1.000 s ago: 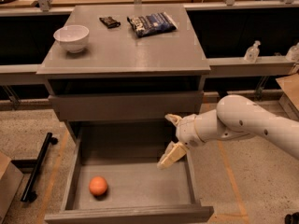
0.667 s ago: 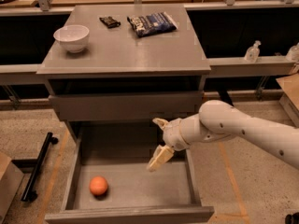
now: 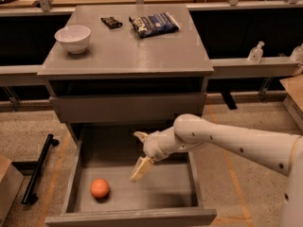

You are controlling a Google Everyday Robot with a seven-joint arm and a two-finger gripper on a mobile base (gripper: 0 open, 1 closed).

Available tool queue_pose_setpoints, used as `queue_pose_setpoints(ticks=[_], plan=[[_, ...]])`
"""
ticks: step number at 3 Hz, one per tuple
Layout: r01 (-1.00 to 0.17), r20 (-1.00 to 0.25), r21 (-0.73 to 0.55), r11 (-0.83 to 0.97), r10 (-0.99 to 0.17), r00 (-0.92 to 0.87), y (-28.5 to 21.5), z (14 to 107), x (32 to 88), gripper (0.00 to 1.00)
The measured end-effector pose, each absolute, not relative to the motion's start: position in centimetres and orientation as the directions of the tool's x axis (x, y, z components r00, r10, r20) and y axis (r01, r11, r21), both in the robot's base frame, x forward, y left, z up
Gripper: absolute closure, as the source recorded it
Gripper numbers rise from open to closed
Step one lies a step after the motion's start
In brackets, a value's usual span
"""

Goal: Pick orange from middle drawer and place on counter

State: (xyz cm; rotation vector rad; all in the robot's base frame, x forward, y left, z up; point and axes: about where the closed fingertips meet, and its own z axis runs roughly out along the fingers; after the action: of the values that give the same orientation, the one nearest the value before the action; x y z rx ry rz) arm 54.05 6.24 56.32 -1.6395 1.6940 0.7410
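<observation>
I will next lower my gripper to the orange in the middle drawer and close on the orange's side [image 3: 104, 188] facing the drawer's middle.
The orange [image 3: 100, 188] lies on the floor of the pulled-out middle drawer [image 3: 161, 190], near its front left. My gripper [image 3: 138, 153] hangs over the drawer's middle, up and to the right of the orange and apart from it. Its two pale fingers [image 3: 141, 169] are spread open and hold nothing. The white arm reaches in from the right. The grey counter [image 3: 128, 51] tops the cabinet above.
On the counter stand a white bowl [image 3: 72, 38], a dark small packet [image 3: 111, 21] and a blue chip bag [image 3: 154, 23]. The drawer above shows a shut grey front [image 3: 128, 107]. A black bar [image 3: 38, 169] and a cardboard box [image 3: 7, 186] lie on the floor at left.
My arm has moved left across the open drawer, bringing the gripper closer to the orange. The orange has not moved.
</observation>
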Motion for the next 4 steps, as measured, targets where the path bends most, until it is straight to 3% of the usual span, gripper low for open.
queue_pose_setpoints(ticks=[2, 4], plan=[[-0.999, -0.811, -0.039, 0.023, -0.585, 0.018, 7.7, 55.3, 54.0, 0.00], [-0.998, -0.850, -0.044, -0.039, -0.523, 0.058, 13.2, 50.8, 54.8, 0.00]])
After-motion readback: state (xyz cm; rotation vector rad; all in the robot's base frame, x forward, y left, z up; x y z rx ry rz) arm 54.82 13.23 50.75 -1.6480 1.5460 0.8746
